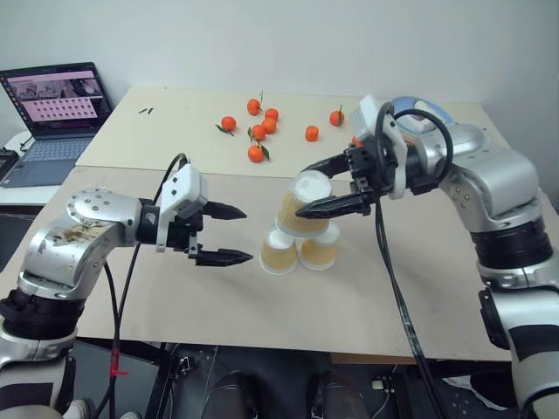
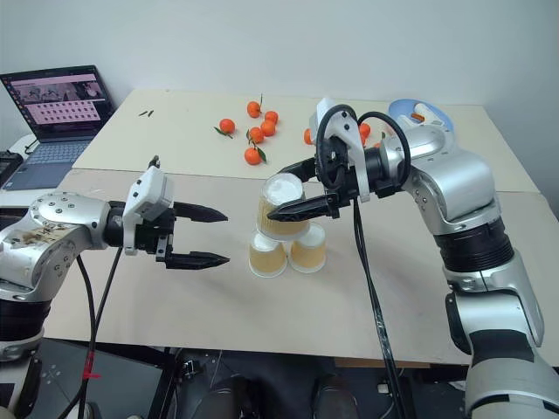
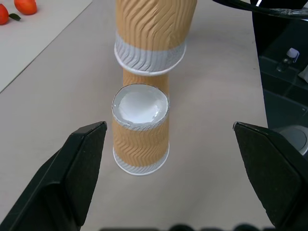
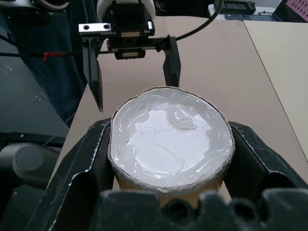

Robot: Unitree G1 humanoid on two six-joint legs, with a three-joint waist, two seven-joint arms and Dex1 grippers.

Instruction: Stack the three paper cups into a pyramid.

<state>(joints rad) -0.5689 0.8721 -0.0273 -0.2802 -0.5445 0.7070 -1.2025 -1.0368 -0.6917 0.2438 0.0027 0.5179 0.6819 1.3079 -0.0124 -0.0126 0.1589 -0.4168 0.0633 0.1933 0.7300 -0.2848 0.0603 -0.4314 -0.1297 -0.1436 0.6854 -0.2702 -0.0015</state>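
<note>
My right gripper should release the tilted paper cup across the upturned bases of both lower paper cups (image 1: 307, 237).
Two paper cups (image 1: 278, 252) (image 1: 320, 247) stand upside down side by side on the near table, a little right of centre. The third cup (image 1: 301, 208) is tilted just above them, white base up, with my right gripper (image 1: 302, 192) shut on its sides. I cannot tell whether its rim touches the two lower cups. The right wrist view looks onto that cup's base (image 4: 171, 139) between the fingers. My left gripper (image 1: 248, 234) is open and holds nothing, just left of the cups and pointing at them. The left wrist view shows the nearest cup (image 3: 140, 139) between its fingers.
Several tangerines (image 1: 258, 131) lie scattered on the far table. An open laptop (image 1: 54, 109) sits at the far left. A blue and white object (image 2: 417, 112) rests behind my right arm. A seam runs between the two tables (image 1: 157, 170).
</note>
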